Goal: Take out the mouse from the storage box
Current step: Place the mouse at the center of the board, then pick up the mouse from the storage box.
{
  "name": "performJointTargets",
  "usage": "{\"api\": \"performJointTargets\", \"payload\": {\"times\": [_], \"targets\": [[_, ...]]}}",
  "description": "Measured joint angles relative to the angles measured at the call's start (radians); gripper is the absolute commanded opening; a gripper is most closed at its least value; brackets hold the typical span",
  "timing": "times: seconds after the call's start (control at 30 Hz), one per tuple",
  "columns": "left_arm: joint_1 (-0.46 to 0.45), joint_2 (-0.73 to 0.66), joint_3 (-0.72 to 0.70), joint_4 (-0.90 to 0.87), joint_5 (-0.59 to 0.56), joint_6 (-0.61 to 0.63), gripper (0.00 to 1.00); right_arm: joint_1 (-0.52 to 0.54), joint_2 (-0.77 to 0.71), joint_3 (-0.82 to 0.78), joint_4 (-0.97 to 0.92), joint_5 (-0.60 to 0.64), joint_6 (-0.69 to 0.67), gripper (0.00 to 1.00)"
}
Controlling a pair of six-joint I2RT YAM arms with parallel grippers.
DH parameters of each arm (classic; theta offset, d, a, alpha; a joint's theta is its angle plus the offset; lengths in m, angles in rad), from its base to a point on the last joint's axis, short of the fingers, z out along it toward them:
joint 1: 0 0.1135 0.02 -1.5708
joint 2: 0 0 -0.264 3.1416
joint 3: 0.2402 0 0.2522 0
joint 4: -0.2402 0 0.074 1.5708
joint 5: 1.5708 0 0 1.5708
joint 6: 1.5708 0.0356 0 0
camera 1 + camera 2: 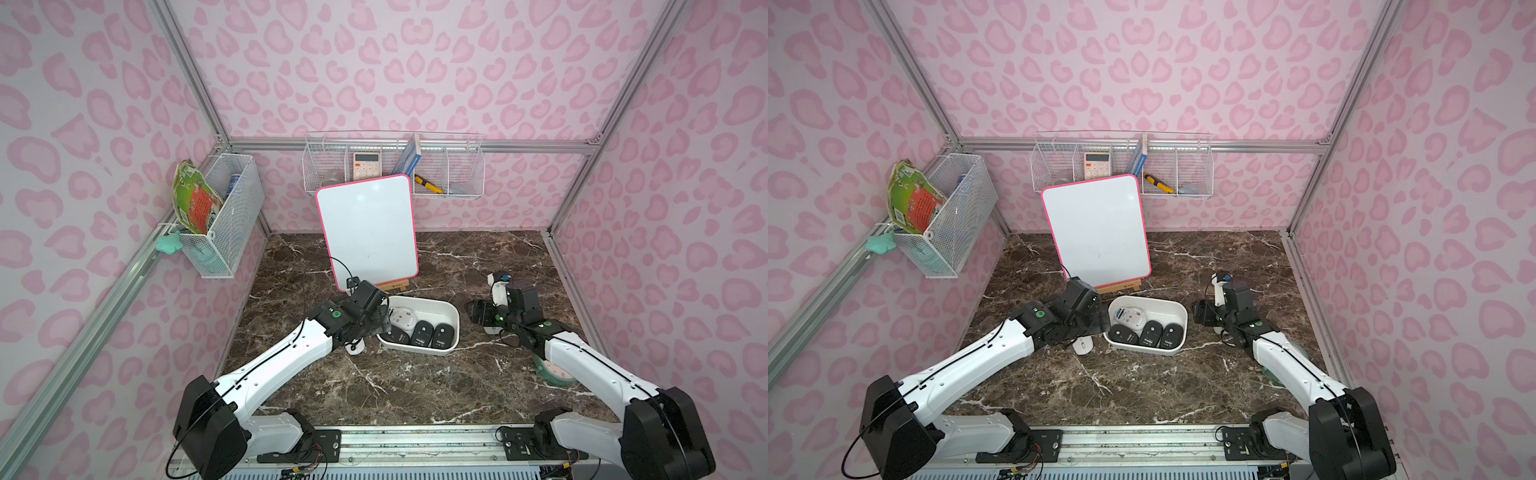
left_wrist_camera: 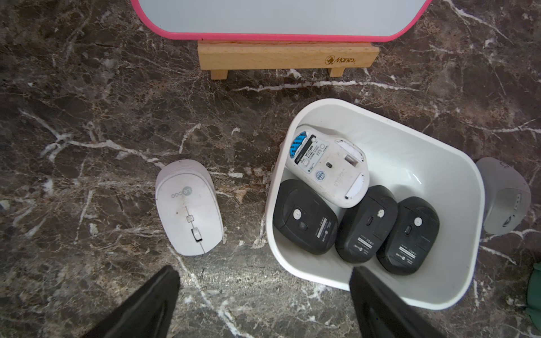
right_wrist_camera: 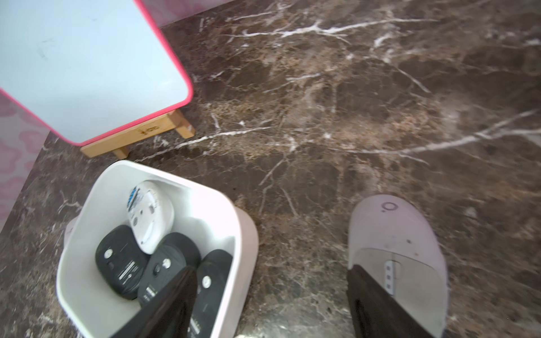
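Next, my right gripper grabs the body of the belly-up white mouse [image 1: 404, 320] [image 3: 150, 218] that is inside the storage box, beside the black mice.
The storage box [image 1: 437, 308] is a shallow white tub at mid-table. In it lie a white mouse [image 2: 328, 165] and three black mice [image 2: 304, 216], all belly-up. Left of the tub a white mouse [image 2: 188, 209] rests on the marble. Another white mouse [image 3: 398, 234] lies on the marble to the right of the tub. My left gripper [image 2: 265, 270] hangs open at the tub's left end, one finger over the table and one over the tub. My right gripper [image 3: 270, 270] is open between the tub and the right-hand mouse, holding nothing.
A pink-edged whiteboard [image 1: 368, 232] on a wooden stand [image 2: 288, 57] stands just behind the tub. White wire baskets [image 1: 392, 170] hang on the back and left walls. A green tape roll [image 1: 555, 372] lies under my right forearm.
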Motion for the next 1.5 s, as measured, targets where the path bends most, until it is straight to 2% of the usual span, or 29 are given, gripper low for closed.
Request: {"api": "performJointTargets", "payload": {"times": [0.13, 0.27, 0.43, 0.73, 0.87, 1.17, 1.5], "targets": [[0.003, -0.062, -0.041, 0.002, -0.028, 0.0, 0.98, 0.13, 0.047, 0.05, 0.003, 0.023, -0.006, 0.84], [0.034, -0.153, -0.1, 0.008, -0.048, 0.0, 0.98, 0.244, 0.158, 0.126, 0.014, 0.045, -0.006, 0.84], [0.102, -0.27, -0.195, 0.024, -0.04, 0.0, 0.99, 0.332, 0.307, 0.214, 0.038, 0.037, -0.021, 0.84], [0.174, -0.431, -0.319, 0.06, -0.029, 0.02, 0.99, 0.351, 0.505, 0.335, 0.05, -0.003, -0.043, 0.84], [0.183, -0.467, -0.35, 0.078, -0.016, 0.033, 0.99, 0.351, 0.569, 0.388, 0.051, -0.029, -0.06, 0.81], [0.192, -0.464, -0.38, 0.127, 0.01, 0.057, 0.99, 0.352, 0.679, 0.475, 0.036, -0.042, -0.119, 0.83], [0.2, -0.443, -0.389, 0.153, 0.019, 0.064, 0.99, 0.354, 0.765, 0.506, 0.035, -0.06, -0.165, 0.79]]}}
